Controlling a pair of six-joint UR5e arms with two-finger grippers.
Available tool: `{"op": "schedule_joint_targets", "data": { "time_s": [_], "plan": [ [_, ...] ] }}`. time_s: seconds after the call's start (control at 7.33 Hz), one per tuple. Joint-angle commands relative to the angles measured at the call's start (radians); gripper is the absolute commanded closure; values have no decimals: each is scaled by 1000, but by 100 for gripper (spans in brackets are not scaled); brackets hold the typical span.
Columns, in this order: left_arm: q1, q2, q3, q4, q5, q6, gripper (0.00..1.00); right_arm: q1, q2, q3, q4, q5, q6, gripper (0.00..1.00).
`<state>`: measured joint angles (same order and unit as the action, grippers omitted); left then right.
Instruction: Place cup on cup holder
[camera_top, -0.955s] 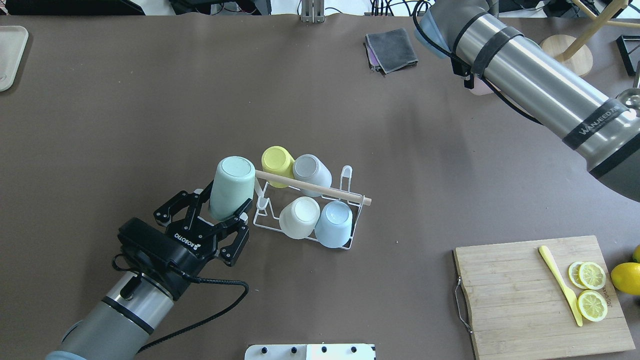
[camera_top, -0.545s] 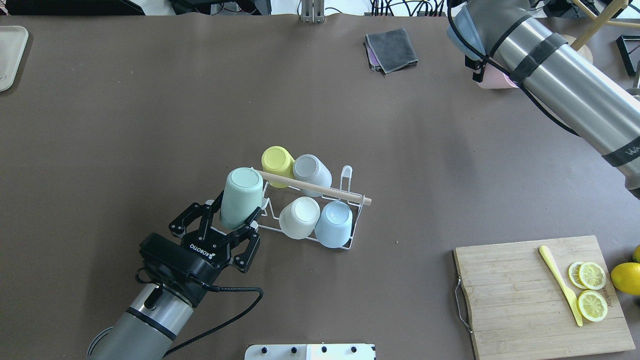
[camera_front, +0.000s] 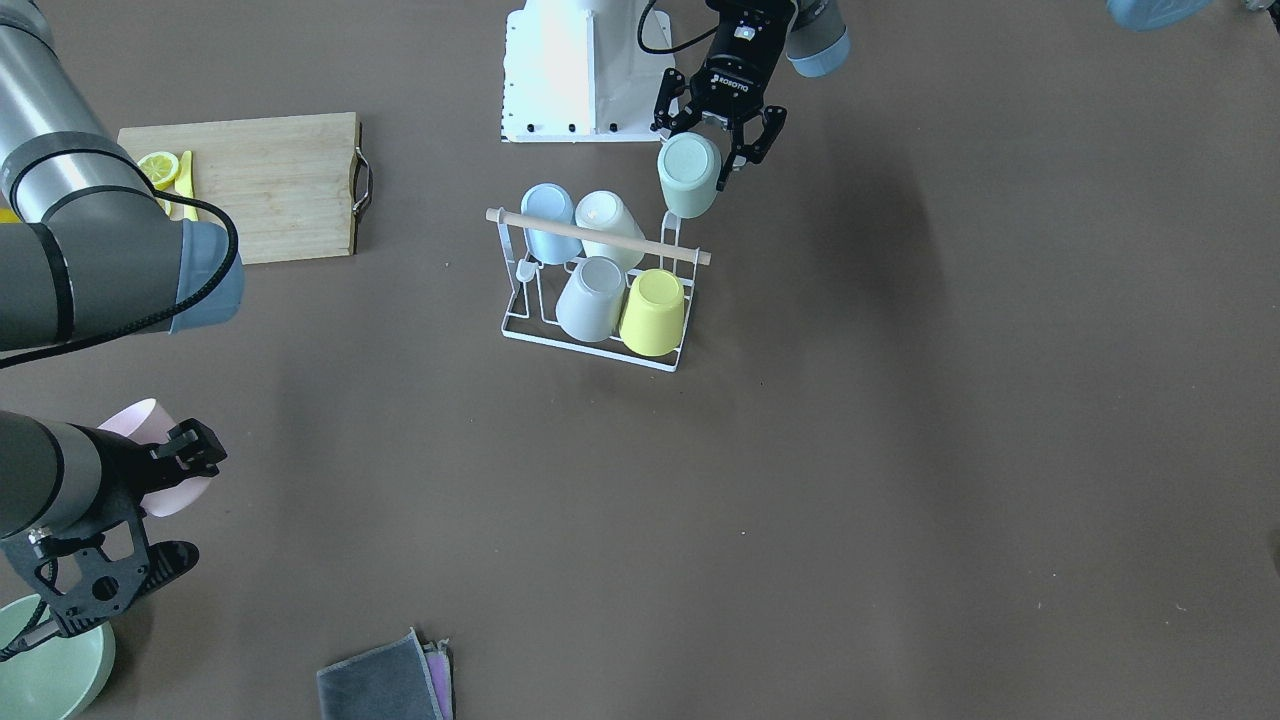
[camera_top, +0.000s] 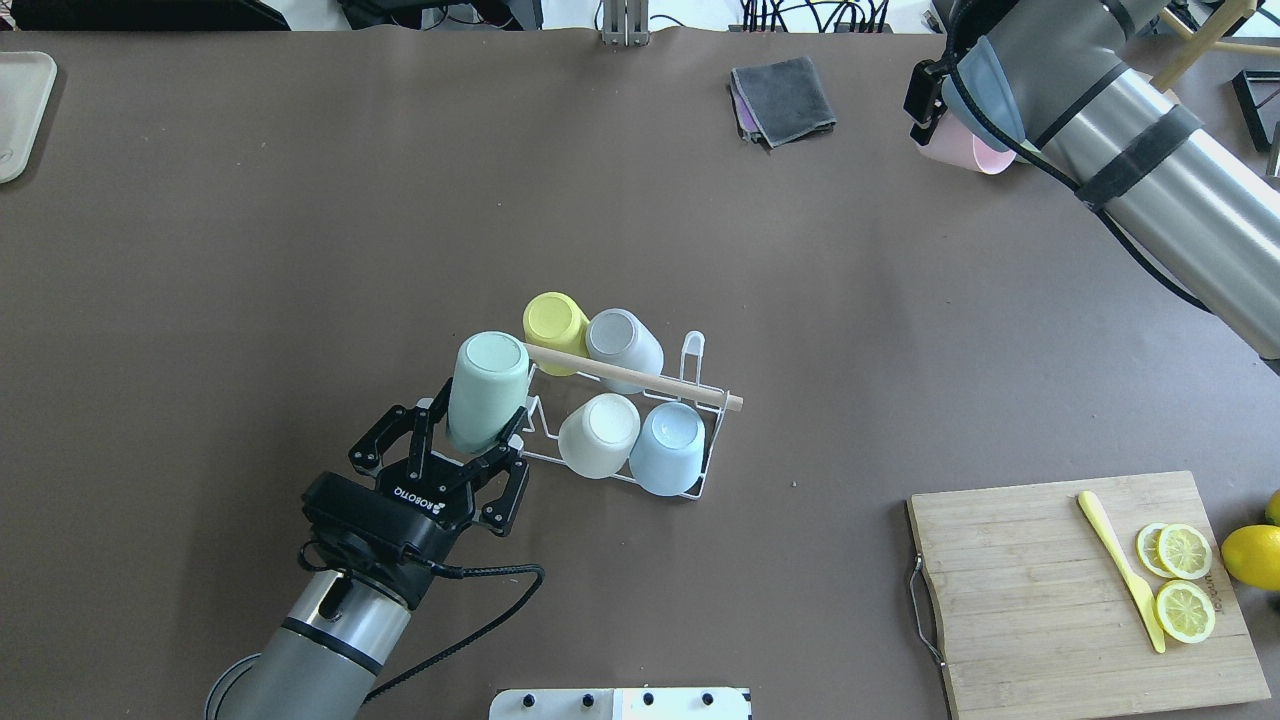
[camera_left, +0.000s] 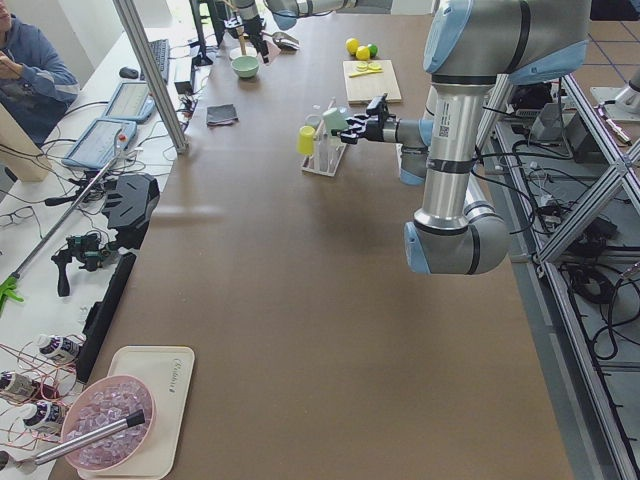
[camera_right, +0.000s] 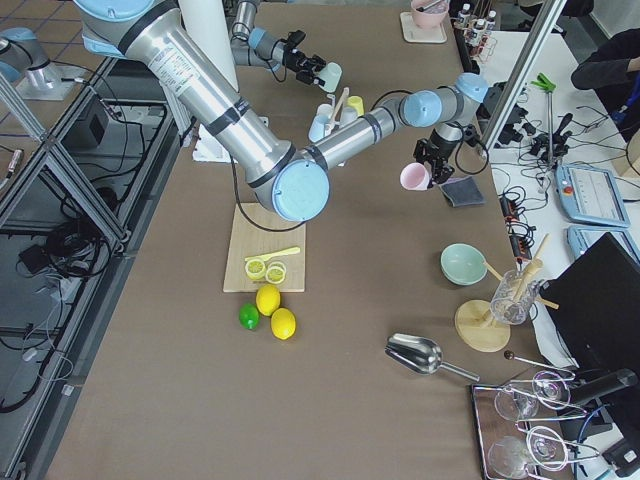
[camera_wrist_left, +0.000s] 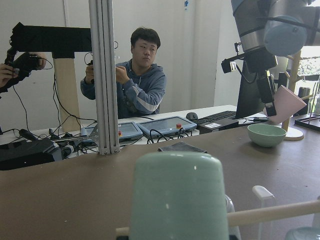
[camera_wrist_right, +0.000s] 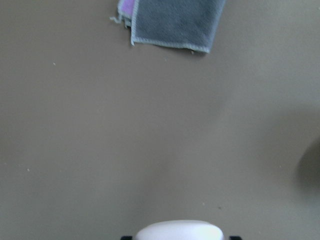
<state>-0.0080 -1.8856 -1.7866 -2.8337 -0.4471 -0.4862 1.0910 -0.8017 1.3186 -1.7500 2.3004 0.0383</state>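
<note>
Next, I release the mint green cup with my left gripper beside the cream cup, across the rod (camera_front: 668, 245) from the yellow cup.
The cup holder (camera_top: 688, 351), a white wire rack with a wooden rod (camera_top: 640, 378) across its top, stands mid-table and carries several upturned cups: yellow (camera_top: 553, 318), grey (camera_top: 620, 336), cream (camera_top: 600, 432) and light blue (camera_top: 668, 445). My left gripper (camera_top: 470, 428) is shut on a mint green cup (camera_top: 487, 385), held upside down over the rack's left end, clear of the rod's tip. It also shows in the front view (camera_front: 690, 175). My right gripper (camera_front: 165, 480) is shut on a pink cup (camera_top: 975, 155) above the far right of the table.
A folded grey cloth (camera_top: 785, 97) lies at the far edge. A wooden cutting board (camera_top: 1040, 600) with lemon slices and a yellow knife sits front right, with a lemon (camera_top: 1250, 555) beside it. A green bowl (camera_front: 50, 670) stands below the right arm.
My left gripper has lowered the mint cup over the rack's left end. My right arm has risen with the pink cup.
</note>
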Motion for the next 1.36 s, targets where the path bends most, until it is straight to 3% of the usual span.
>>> {"op": "schedule_joint_targets", "data": {
  "time_s": [0.0, 0.41, 0.68, 0.95, 1.23],
  "plan": [
    [3, -20, 29, -1, 47, -2, 78, -32, -21, 19, 267, 23, 217, 100],
    [2, -52, 58, 2, 44, -9, 78, -100, -27, 40, 643, 19, 491, 100],
    [2, -81, 98, 0, 41, -12, 78, -94, -39, 53, 905, 25, 561, 100],
    [2, -98, 113, 0, 37, -14, 78, -95, -121, 154, 1065, 7, 610, 100],
    [0, -98, 116, -3, 37, -14, 78, -97, -184, 186, 1261, -62, 695, 100]
  ]
}}
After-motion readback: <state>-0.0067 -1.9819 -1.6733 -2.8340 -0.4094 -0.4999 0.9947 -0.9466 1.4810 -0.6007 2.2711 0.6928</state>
